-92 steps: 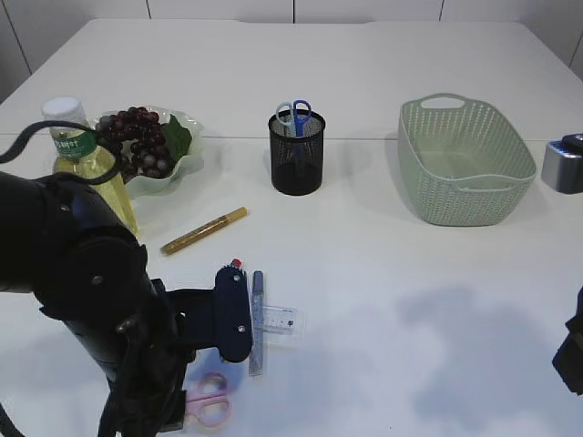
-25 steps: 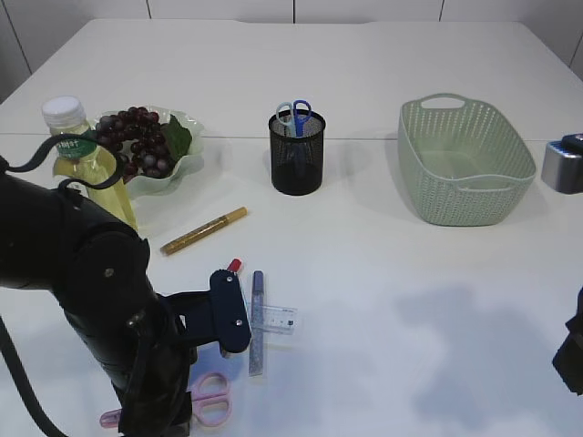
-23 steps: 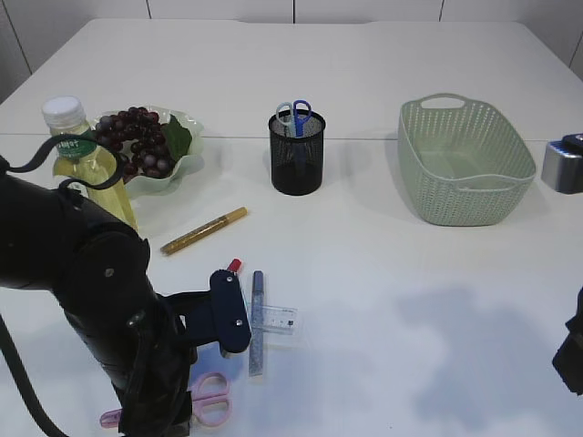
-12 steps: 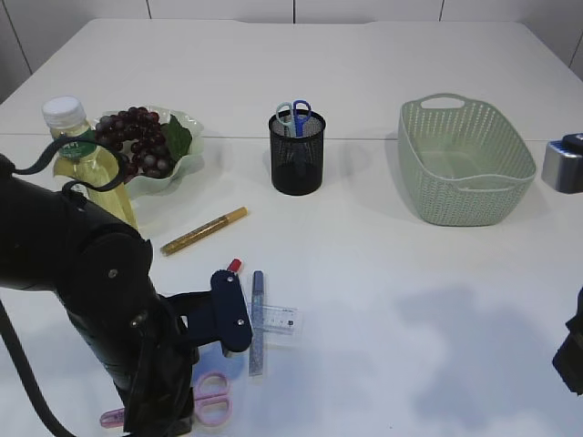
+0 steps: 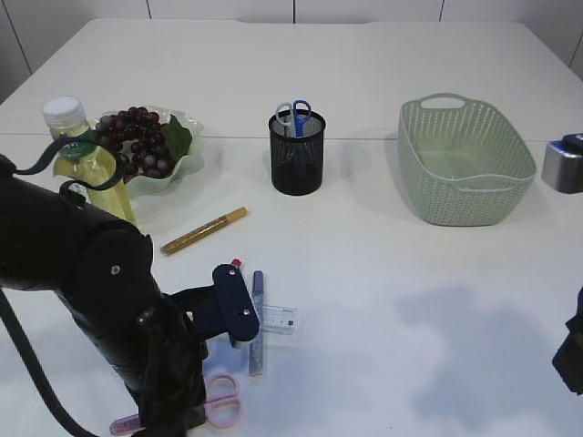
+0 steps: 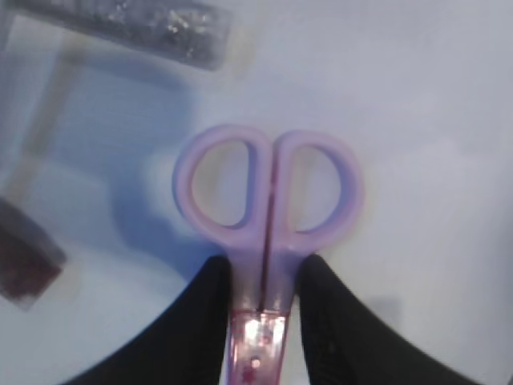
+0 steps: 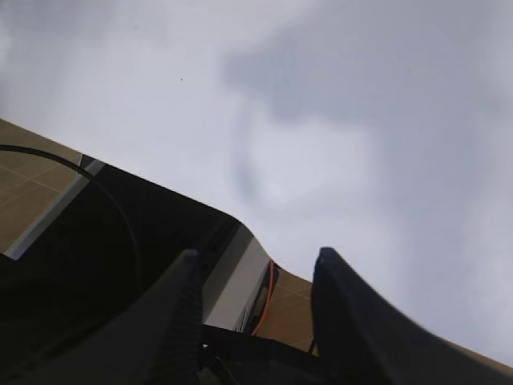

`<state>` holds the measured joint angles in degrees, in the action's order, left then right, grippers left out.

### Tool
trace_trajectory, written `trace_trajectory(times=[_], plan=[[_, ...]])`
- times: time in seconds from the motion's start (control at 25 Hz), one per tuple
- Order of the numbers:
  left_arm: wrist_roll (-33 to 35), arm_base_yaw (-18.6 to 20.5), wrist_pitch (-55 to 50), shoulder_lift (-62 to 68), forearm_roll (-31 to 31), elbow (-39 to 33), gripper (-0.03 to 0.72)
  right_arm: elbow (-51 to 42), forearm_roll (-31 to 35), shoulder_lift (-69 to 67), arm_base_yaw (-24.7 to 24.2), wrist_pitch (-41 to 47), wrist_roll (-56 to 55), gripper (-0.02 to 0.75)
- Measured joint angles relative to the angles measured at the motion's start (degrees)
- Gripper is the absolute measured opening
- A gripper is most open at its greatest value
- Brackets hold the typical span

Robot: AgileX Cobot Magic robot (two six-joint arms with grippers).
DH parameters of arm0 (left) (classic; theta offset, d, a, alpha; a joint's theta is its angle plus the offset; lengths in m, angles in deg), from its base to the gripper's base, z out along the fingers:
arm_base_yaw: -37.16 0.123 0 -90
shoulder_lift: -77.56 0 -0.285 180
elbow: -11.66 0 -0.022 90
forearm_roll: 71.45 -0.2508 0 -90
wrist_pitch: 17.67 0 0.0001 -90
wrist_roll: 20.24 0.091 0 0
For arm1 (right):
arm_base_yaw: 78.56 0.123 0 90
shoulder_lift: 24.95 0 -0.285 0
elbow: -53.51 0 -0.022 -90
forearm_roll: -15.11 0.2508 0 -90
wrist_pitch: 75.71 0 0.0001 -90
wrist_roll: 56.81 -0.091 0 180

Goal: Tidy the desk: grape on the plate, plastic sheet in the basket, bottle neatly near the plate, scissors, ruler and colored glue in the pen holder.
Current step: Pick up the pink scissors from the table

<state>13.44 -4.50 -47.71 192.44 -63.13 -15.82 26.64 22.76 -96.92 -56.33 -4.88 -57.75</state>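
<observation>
My left gripper needs to open and grip the neck of the pink scissors lower, beside the blade cover [image 6: 263,303], before lifting, because it now pinches them where the neck widens into the loops.
Pink scissors [image 5: 221,401] [image 6: 268,192] lie at the table's front left. My left gripper [image 6: 263,269] is shut on their neck just below the handle loops, one black finger against each side. In the exterior view the left arm [image 5: 109,300] hides the jaws. A clear ruler [image 5: 281,319], a silver glitter glue tube [image 5: 257,320] [image 6: 160,28] and a gold glue pen [image 5: 204,229] lie on the table. The black mesh pen holder [image 5: 296,159] holds blue scissors [image 5: 294,113]. Grapes [image 5: 137,141] sit on the green plate [image 5: 189,123], beside the bottle [image 5: 77,159]. The plastic sheet is out of view. My right gripper [image 7: 256,261] is open and empty.
A green basket [image 5: 465,159] stands at the back right. A grey box [image 5: 565,164] sits at the right edge. The right arm [image 5: 572,355] hangs low at the right edge. A red-tipped tube [image 5: 235,264] pokes out beside the left arm.
The left jaws have narrowed onto the pink scissors, which have shifted slightly to the right. The left arm has leaned a little right. The right arm has not moved.
</observation>
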Motion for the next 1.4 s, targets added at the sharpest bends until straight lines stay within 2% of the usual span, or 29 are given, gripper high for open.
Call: trace_trajectory(times=[0.32,0.84,1.4], plan=[[0.0,0.0,0.7,0.0,7.2,0.0,0.18,0.0,0.0,0.0,0.0,0.0,0.0,0.363],[-0.4,0.0,0.9,0.0,7.3,0.0,0.16,0.0,0.0,0.0,0.0,0.0,0.0,0.363],[-0.5,0.0,-1.2,0.7,4.6,0.5,0.23,0.0,0.0,0.0,0.0,0.0,0.0,0.364]])
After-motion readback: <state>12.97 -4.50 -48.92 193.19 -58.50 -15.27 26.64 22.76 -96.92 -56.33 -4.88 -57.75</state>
